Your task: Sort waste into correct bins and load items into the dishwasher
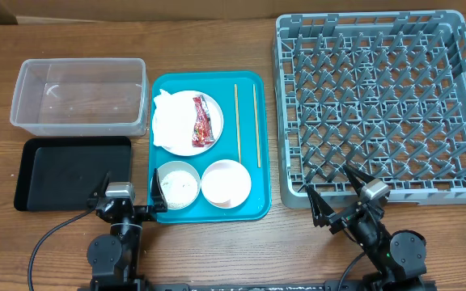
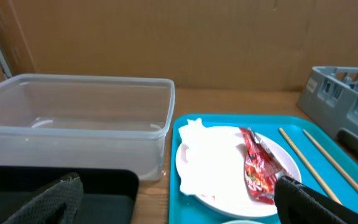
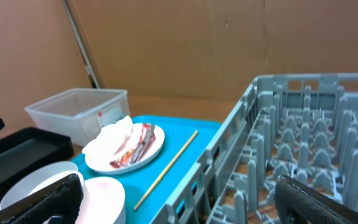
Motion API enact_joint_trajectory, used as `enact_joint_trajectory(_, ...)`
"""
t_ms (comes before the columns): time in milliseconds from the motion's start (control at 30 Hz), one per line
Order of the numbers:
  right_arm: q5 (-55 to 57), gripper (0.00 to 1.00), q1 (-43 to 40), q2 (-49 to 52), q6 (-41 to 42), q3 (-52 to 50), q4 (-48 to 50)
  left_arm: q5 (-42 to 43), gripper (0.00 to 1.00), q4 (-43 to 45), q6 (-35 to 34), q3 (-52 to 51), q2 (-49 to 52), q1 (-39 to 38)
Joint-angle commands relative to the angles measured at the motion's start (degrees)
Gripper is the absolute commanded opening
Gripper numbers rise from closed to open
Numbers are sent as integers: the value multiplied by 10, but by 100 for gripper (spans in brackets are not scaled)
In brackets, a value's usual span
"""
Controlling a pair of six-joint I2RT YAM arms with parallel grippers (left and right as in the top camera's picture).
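Observation:
Next, my left gripper should grab the rim of the white cup [image 1: 209,187] inside the bowl beside the rice bowl, on the cup's side toward the rice bowl.
A round white plate [image 1: 186,144] on the teal tray [image 1: 245,89] carries a crumpled white napkin [image 1: 168,117] and a red wrapper [image 1: 202,121]. Two chopsticks [image 1: 237,121] lie to its right. Below it stand a bowl holding rice [image 1: 176,186] and a bowl [image 1: 226,183] with a white cup in it. A white cup lies in the right bowl. The clear tub [image 1: 79,125] and black tray [image 1: 71,174] are on the left, and the grey dish rack [image 1: 362,23] is on the right. My left gripper [image 1: 129,187] is open between the black tray and the teal tray. My right gripper [image 1: 332,184] is open at the rack's near left corner.
The left wrist view shows the tub [image 2: 73,118], the plate [image 2: 229,186], the wrapper [image 2: 257,168] and my open jaws [image 2: 179,211]. The right wrist view shows the rack [image 3: 303,143], a chopstick [image 3: 166,165] and my open jaws [image 3: 185,205]. A brown board closes the back.

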Motion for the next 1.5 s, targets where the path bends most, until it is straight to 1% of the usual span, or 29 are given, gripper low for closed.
enact_joint_trajectory(0, -2, 100, 5, -6, 0, -6, 11, 6, 100, 26, 9, -2, -6, 3)
enact_joint_trajectory(100, -3, 100, 5, -6, 0, -6, 3, 17, 100, -1, 8, -2, -6, 3)
enact_joint_trajectory(200, -5, 100, 5, -6, 0, -6, -4, 71, 100, -1, -2, -2, -6, 3)
enact_joint_trajectory(267, -5, 100, 5, -6, 0, -6, -4, 99, 100, 6, -33, -2, -6, 3)
enact_joint_trajectory(300, -5, 100, 5, -6, 0, -6, 4, 126, 100, 21, -68, -2, -6, 3)
enact_joint_trajectory(400, -19, 100, 5, -6, 45, 5, 35, 174, 100, 59, -104, 4, -6, 3)
enact_joint_trajectory(467, -20, 100, 5, -5, 67, 26, 34, 198, 100, 61, -130, 26, -6, 3)
enact_joint_trajectory(533, -30, 100, 5, -3, 83, 61, 17, 219, 100, 38, -141, 62, -1, 3)
enact_joint_trajectory(633, -44, 100, 5, 20, 93, 138, -50, 232, 100, -32, -141, 142, 32, 3)
enact_joint_trajectory(767, -44, 100, 5, 102, 93, 284, -206, 242, 100, -143, -132, 282, 127, 3)
enact_joint_trajectory(900, -43, 100, 5, 242, 90, 467, -361, 283, 100, -250, -65, 453, 256, 3)
enact_joint_trajectory(933, -43, 100, 5, 276, 89, 510, -395, 286, 100, -278, -58, 495, 287, 3)
enact_joint_trajectory(1033, -43, 100, 5, 397, 86, 659, -515, 287, 100, -389, -50, 629, 385, 3)
enact_joint_trajectory(1133, -43, 100, 5, 489, 87, 768, -596, 285, 100, -516, -17, 752, 478, 2)
enact_joint_trajectory(1200, -44, 100, 5, 534, 91, 816, -628, 286, 100, -580, 1, 810, 527, 2)
enact_joint_trajectory(1267, -58, 100, 5, 572, 91, 845, -648, 286, 100, -617, 3, 840, 563, 2)
enact_joint_trajectory(1367, -94, 100, 5, 607, 91, 849, -655, 312, 100, -649, -38, 844, 600, 2)
enact_joint_trajectory(1467, -103, 100, 5, 635, 90, 849, -657, 317, 100, -676, -41, 844, 634, 2)
